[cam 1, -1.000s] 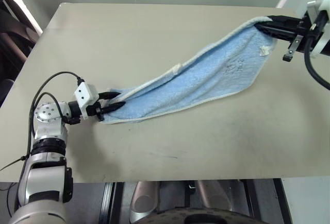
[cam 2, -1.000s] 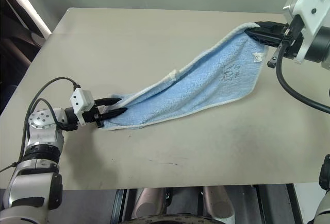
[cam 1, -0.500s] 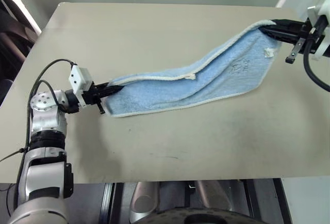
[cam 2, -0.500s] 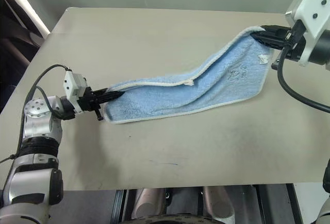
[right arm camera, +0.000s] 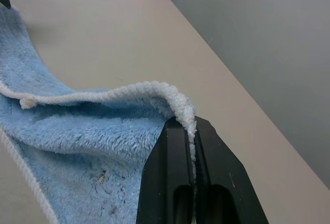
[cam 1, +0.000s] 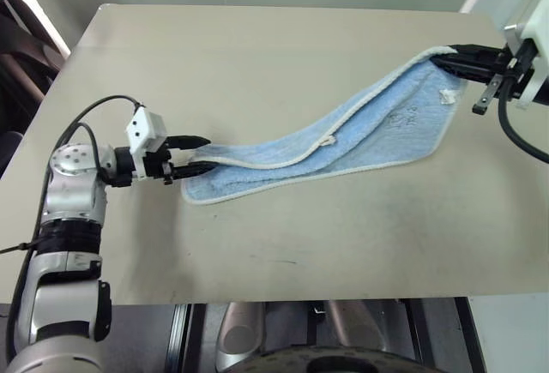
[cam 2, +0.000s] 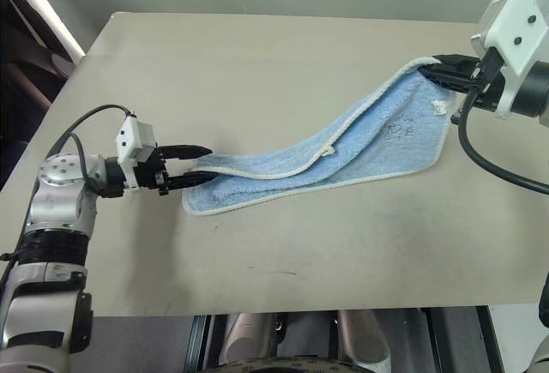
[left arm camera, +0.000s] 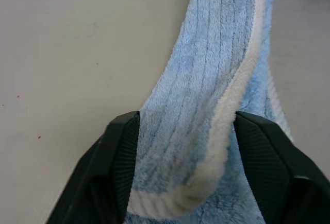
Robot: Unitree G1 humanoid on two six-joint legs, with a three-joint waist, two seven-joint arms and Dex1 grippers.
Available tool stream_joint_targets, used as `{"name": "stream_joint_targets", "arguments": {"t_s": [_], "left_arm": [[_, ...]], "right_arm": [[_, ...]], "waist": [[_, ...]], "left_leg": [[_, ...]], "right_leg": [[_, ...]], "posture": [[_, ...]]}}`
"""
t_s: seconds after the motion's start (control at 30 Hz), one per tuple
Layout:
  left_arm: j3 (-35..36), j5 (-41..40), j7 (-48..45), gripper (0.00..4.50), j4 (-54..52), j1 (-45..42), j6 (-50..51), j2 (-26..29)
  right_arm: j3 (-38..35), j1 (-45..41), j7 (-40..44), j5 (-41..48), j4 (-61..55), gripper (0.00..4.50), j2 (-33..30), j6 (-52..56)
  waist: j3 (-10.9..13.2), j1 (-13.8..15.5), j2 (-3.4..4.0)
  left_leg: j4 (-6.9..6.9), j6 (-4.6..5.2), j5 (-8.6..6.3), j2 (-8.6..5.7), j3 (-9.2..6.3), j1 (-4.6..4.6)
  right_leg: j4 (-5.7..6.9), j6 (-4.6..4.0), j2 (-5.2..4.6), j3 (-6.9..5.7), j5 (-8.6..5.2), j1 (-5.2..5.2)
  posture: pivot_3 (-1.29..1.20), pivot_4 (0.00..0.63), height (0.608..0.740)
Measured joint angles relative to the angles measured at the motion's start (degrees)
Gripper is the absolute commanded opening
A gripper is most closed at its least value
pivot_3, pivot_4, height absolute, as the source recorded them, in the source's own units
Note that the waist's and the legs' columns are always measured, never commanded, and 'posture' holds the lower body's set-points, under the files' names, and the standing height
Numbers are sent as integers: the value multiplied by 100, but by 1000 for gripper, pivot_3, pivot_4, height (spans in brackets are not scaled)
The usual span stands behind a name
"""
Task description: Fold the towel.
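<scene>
My left gripper should pinch the upper layer's loose corner (cam 1: 196,157) and lift it tight with my right gripper before folding, because the towel's white edging sags crooked in the middle.
The light blue towel (cam 1: 377,124) stretches across the table, doubled lengthwise, with its white edging on top and a small white loop tag (cam 1: 327,141) midway. Its left end lies flat on the table (cam 1: 257,56). My left gripper (cam 1: 202,155) stands open there, and the towel (left arm camera: 206,54) end sits loosely between the spread fingers (left arm camera: 116,152). At the far right my right gripper (cam 1: 437,57) is shut on the towel's raised corner, and the white edging (right arm camera: 175,100) is pinched between its black fingertips (right arm camera: 172,147).
The beige table has bare surface in front of and behind the towel. Its front edge (cam 1: 283,300) runs along the bottom and its left edge (cam 1: 51,90) slants beside my left arm. A black cable (cam 2: 497,171) hangs from my right wrist.
My left gripper, shut on the towel's left end half a second ago, has opened. That end has settled flat on the table. My right gripper keeps its grip on the corner.
</scene>
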Motion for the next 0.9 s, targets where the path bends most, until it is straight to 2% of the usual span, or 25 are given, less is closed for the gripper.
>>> {"name": "stream_joint_targets", "arguments": {"t_s": [0.33, 0.43, 0.63, 0.67, 0.9], "left_arm": [[-146, 315, -116, 2879, 407, -132, -516, -23], [-145, 310, -239, 2317, 415, -132, -514, 8], [-135, 261, -596, 136, 697, -148, -528, 128], [-131, 254, -643, 24, 791, -167, -561, 128], [13, 132, -838, 24, 1319, -385, -811, 84]], "right_arm": [[0, 76, -19, -73, -44, 0, 0, -16], [0, 76, -24, -83, -82, 0, 0, -15], [0, 75, -26, -104, -82, 0, 0, -15], [0, 75, -26, -104, -82, 0, 0, -15], [0, 74, -56, -137, -63, 0, 1, -25]], "waist": [[0, -4, 0], [0, -5, 0], [0, -5, 0], [0, -5, 0], [0, 3, 0]], "left_leg": [[0, 1, 0, 0, 0, -4], [0, 1, -1, 0, 0, -4], [0, 1, -1, 0, 0, -4], [0, 1, -1, 0, 0, -4], [2, 1, -1, 0, -2, -9]], "right_leg": [[0, 2, 0, 0, 0, -3], [0, 2, 0, 0, 0, -3], [0, 1, 0, 0, 0, -4], [0, 1, 0, 0, 0, -4], [0, 2, 0, 0, 2, -6]], "posture": [[0, 150, 697], [0, 150, 697], [0, 150, 697], [0, 150, 697], [0, 150, 697]]}}
